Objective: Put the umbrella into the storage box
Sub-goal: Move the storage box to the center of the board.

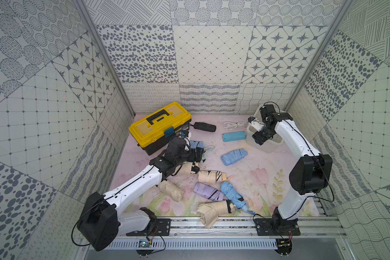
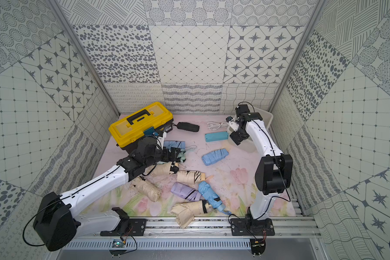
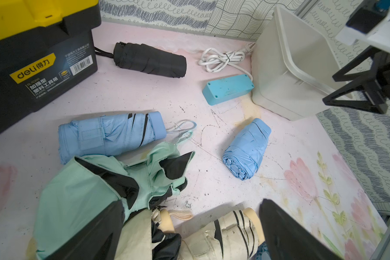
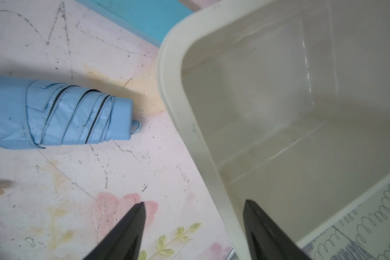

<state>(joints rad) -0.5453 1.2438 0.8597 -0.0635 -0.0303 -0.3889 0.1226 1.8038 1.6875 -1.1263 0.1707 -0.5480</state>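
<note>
My left gripper is to go next to the light blue umbrella by the storage box and close on its rolled end point(image 1: 227, 159) point(image 3: 241, 158), away from the box.
The white storage box point(image 1: 277, 142) stands at the back right with nothing inside point(image 4: 279, 112). My right gripper point(image 4: 194, 204) hovers open across its near rim, one finger over the mat and one over the box, holding nothing. A folded light blue umbrella point(image 4: 54, 112) lies on the mat just beside the box point(image 1: 234, 156). My left gripper point(image 3: 190, 209) is wide open and high above a mint green umbrella point(image 3: 88, 191) and a beige umbrella point(image 3: 223, 231), next to another light blue one point(image 3: 108, 135). Several more folded umbrellas lie mid-mat, among them a purple one point(image 1: 207, 191).
A yellow-lidded black toolbox point(image 1: 160, 126) stands at the back left, with a black umbrella point(image 1: 205, 127) beside it. A blue power strip point(image 1: 234, 136) and its coiled white cable point(image 1: 234, 125) lie against the box's left side. Patterned walls close three sides.
</note>
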